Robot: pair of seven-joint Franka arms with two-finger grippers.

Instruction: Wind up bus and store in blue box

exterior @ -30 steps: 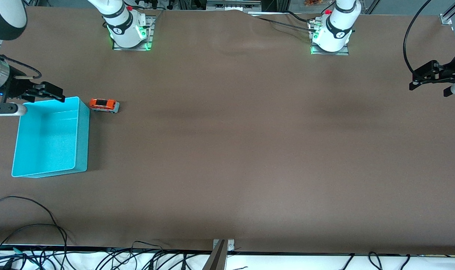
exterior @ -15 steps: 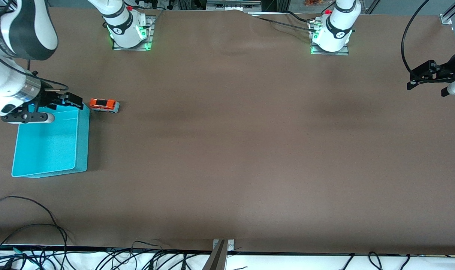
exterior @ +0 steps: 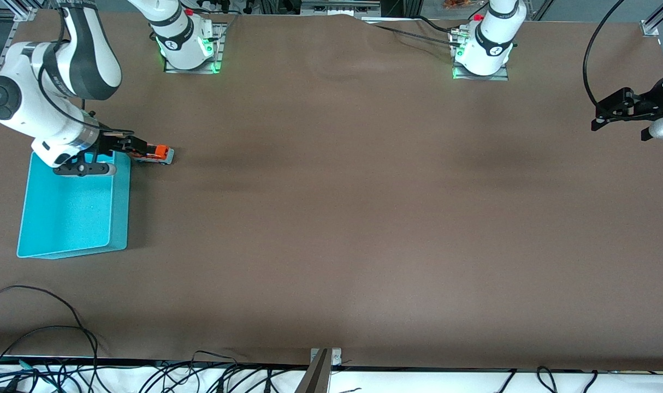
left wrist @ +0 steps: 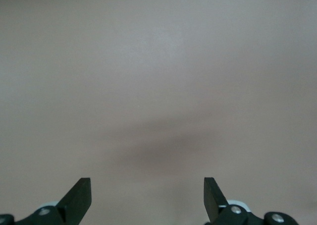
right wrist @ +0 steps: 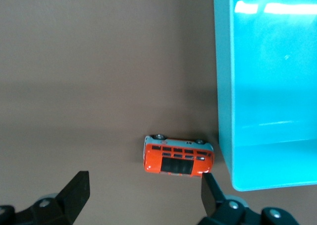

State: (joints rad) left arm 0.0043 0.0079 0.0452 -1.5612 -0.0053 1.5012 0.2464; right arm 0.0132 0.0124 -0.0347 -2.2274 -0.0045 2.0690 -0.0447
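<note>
The middle of the orange bus (exterior: 154, 156) (right wrist: 178, 160), beside the black part of the bus's roof, should be gripped across next by my right gripper.
The small orange bus (exterior: 161, 154) stands on its wheels on the brown table, just off the blue box's (exterior: 69, 213) corner that lies farthest from the front camera. My right gripper (exterior: 140, 147) hangs open over the bus's end nearest the box and hides part of it. In the right wrist view the bus (right wrist: 178, 155) lies ahead of the open right gripper (right wrist: 144, 183), close to one fingertip (right wrist: 208, 185), with the box wall (right wrist: 224, 86) beside it. The box holds nothing. My left gripper (exterior: 598, 117) waits open over the left arm's end of the table; the left gripper (left wrist: 147, 185) has only bare table below it.
Both arm bases (exterior: 189, 46) (exterior: 481, 52) stand along the table's edge farthest from the front camera. Loose cables (exterior: 47, 327) and a metal bracket (exterior: 326, 357) lie at the edge nearest it. Wide bare brown tabletop (exterior: 337, 218) spreads between the bus and the left gripper.
My right arm has swung from above the box's rim toward the bus, and its open gripper now covers the bus's end. The left gripper has barely shifted.
</note>
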